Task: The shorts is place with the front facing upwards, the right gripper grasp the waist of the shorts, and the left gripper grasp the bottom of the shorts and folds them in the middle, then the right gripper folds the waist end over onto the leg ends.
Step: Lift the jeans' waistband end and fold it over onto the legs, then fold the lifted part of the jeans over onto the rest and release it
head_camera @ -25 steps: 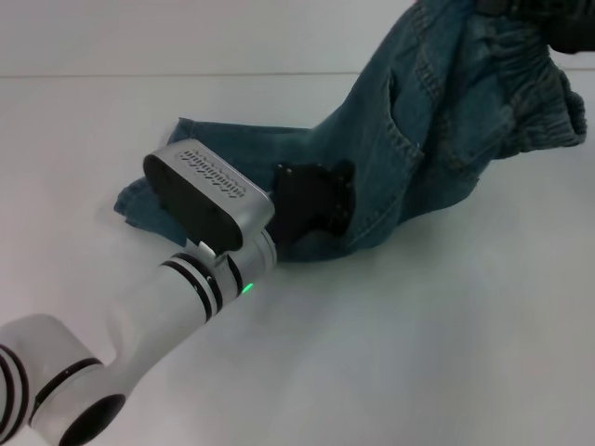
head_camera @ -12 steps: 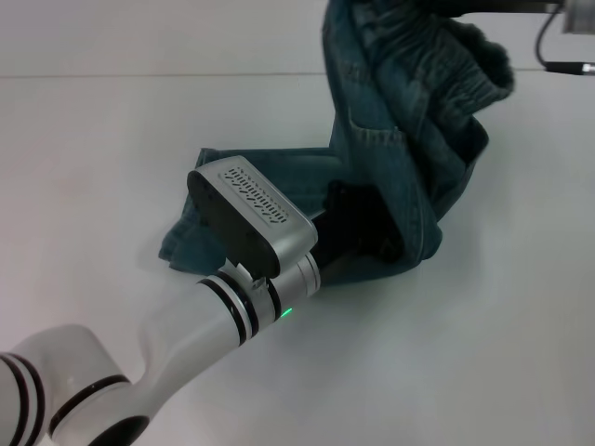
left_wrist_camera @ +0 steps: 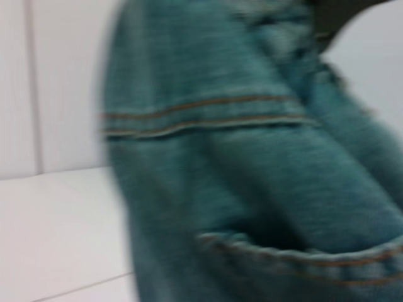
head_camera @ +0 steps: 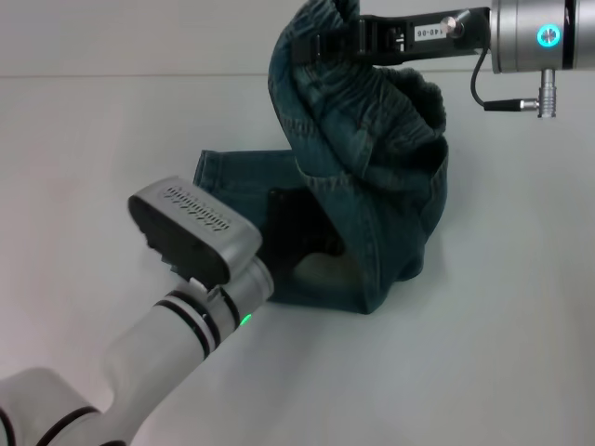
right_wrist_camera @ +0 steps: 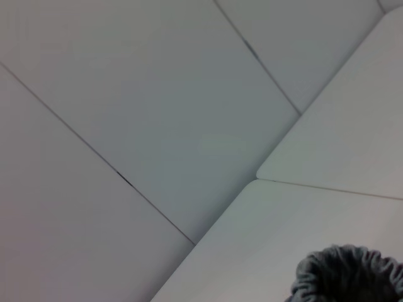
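Next, my right gripper releases the shorts' ruffled waist on the flat leg ends (head_camera: 231,192) beside the straight hem.
The shorts (head_camera: 381,195) hang in a tall fold from my right gripper (head_camera: 325,42), which is shut on the ruffled waist (head_camera: 409,93) high at the back of the table. The lower part of the shorts lies flat on the table (head_camera: 502,307), with a straight hem (head_camera: 206,172) at its left end. My left gripper (head_camera: 299,230) sits low against the flat layer, half under the hanging denim. The shorts (left_wrist_camera: 252,189) fill the left wrist view with a pocket seam. A bit of the gathered waist (right_wrist_camera: 347,274) shows in the right wrist view.
The white table spreads out on all sides of the shorts. My left arm (head_camera: 177,334) crosses the near left of the table. A cable (head_camera: 483,88) hangs off the right wrist (head_camera: 544,37) at the top right.
The right gripper has carried the waist leftward and now holds it over the flat part of the shorts. The left gripper has shifted back to the left, and the flat layer has shifted on the table.
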